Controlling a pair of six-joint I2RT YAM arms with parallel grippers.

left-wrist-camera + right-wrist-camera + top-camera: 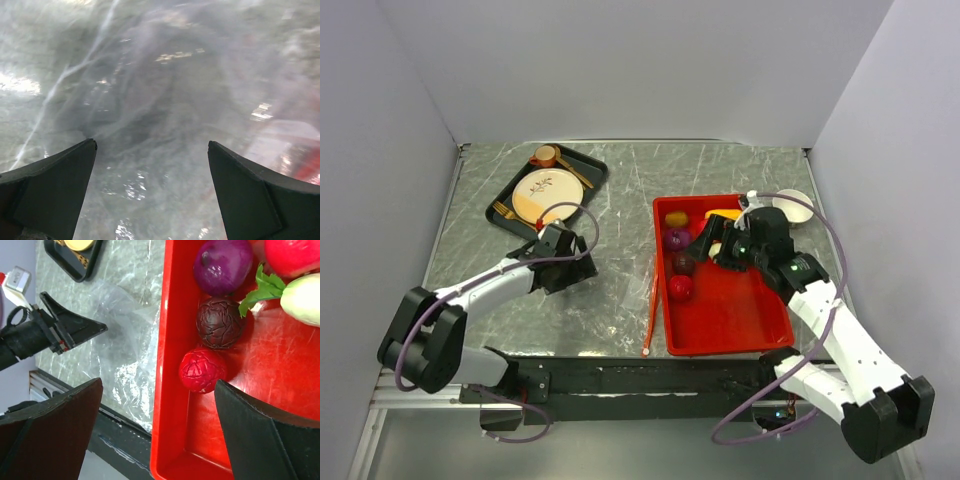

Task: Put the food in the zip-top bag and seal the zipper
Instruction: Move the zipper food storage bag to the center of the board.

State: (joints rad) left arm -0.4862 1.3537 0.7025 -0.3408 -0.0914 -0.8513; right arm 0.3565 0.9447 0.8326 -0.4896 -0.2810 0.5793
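Observation:
The middle of the orange-red zipper [654,287] on the clear zip-top bag, beside the red tray, is the next place my left gripper needs to go to and close.
The food lies in a red tray [740,320]: a yellow piece [676,218], a purple one [677,238], a maroon ball [684,262] and a red ball [680,287]. The right wrist view shows the purple piece [222,265], the maroon ball [220,322], the red ball [202,371] and a white piece with a green tip [305,297]. The clear zip-top bag [620,290] lies flat left of the tray, its orange-red zipper [652,315] along the tray's side. My left gripper [578,268] is open and empty at the bag's left edge [165,100]. My right gripper [702,248] is open and empty above the tray's left wall, near the red ball.
A black tray [500,205] at the back left holds a patterned plate [540,190], a cup [546,156] and gold cutlery. A white bowl [798,203] stands to the right of the red tray, by its back corner. White walls enclose the table on three sides.

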